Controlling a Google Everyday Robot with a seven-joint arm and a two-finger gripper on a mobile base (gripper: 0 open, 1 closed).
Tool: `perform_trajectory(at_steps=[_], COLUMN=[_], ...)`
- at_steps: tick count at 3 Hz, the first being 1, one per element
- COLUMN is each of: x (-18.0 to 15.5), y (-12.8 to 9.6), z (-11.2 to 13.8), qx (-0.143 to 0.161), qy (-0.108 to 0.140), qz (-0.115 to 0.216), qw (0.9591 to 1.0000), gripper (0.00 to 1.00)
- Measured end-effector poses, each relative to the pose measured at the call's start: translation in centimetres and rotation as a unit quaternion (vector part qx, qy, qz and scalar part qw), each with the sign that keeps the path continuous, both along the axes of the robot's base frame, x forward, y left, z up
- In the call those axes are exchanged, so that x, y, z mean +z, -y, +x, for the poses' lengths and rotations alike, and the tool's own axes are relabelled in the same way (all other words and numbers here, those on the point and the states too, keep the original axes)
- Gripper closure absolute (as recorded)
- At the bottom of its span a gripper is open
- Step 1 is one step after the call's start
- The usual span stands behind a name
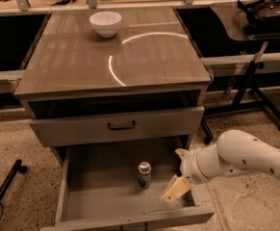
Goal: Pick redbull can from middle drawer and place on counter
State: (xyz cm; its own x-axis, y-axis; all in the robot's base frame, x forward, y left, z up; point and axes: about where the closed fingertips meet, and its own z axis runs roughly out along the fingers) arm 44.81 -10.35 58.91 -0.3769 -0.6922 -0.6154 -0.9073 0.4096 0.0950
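Note:
The upper part of the redbull can (144,171), just below its silver top, will be gripped by my gripper.
The redbull can (144,174) stands upright on the bare bottom of the open middle drawer (101,192), right of centre, its silver top showing. My gripper (174,175) is inside the drawer's right side, just right of the can and apart from it. Its fingers are spread, with one tan fingertip (175,190) low near the drawer's front and the other near the back. It holds nothing. The counter (77,66) above is glossy with a bright curved reflection.
A white bowl (106,22) sits at the counter's back. The upper drawer front with a black bar handle (121,125) is partly out above the open drawer. A side table with a headset (266,12) and its stand legs are to the right. A black leg (5,186) lies on the floor at left.

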Motion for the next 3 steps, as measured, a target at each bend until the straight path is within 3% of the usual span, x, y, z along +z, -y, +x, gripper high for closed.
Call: perform_trajectory(at_steps=[3], x=[-6.4], y=[-2.2], z=[4.7], qx=[0.018], qy=[0.032], qz=[0.017], qw=[0.9992], gripper=[0.00])
